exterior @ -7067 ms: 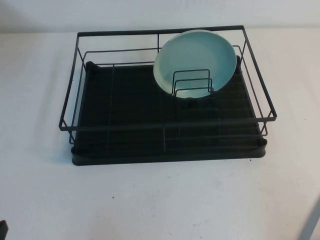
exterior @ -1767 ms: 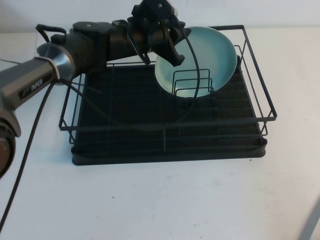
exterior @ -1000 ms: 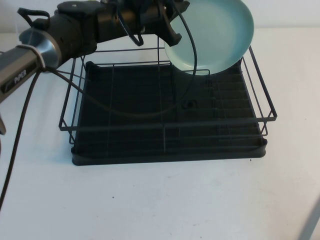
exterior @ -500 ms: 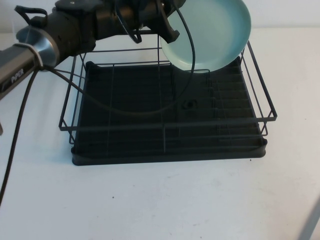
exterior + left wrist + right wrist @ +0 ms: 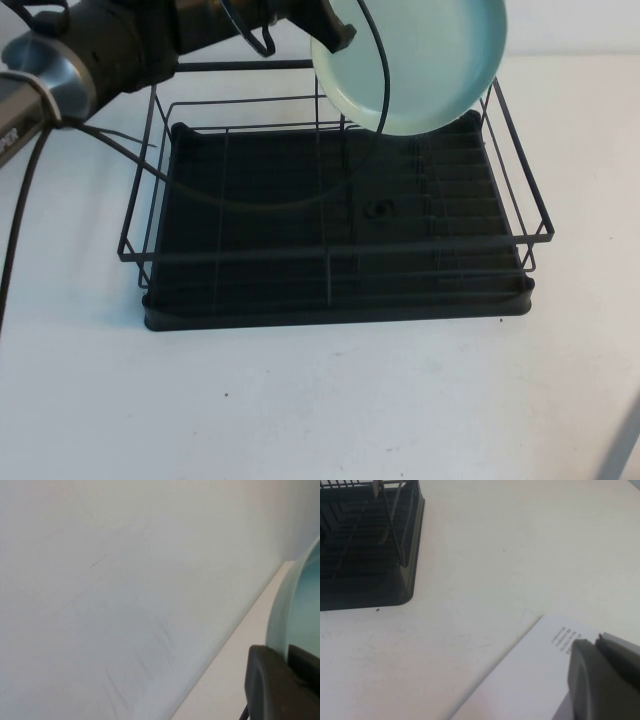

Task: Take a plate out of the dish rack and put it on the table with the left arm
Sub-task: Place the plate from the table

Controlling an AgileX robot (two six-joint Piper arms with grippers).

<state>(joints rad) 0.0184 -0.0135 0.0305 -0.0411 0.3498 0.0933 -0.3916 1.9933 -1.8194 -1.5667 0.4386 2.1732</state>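
I need to use my left gripper to set the plate down on the bare white table (image 5: 347,438), in front of the black dish rack.
The pale mint-turquoise plate (image 5: 425,60) hangs tilted above the far right part of the black wire dish rack (image 5: 335,245), clear of the ribbed tray. My left gripper (image 5: 335,30) is shut on the plate's left rim, and the left arm (image 5: 90,50) reaches in from the upper left. In the left wrist view the plate's rim (image 5: 295,605) sits between the dark fingers (image 5: 270,685). My right gripper (image 5: 600,645) is low over the table, right of the rack, fingers together and empty. The white table (image 5: 330,400) lies around the rack.
A black cable (image 5: 300,195) from the left arm loops down over the rack's tray. A white sheet with small print (image 5: 530,680) lies under my right gripper. The rack's near corner (image 5: 395,580) shows in the right wrist view. A grey sliver along the white sheet's edge (image 5: 627,445) is at the lower right.
The plate left its place against the rack's dividers and rose above the rack in my left gripper. In the last half second the arm and plate went slightly higher. The right arm has not moved.
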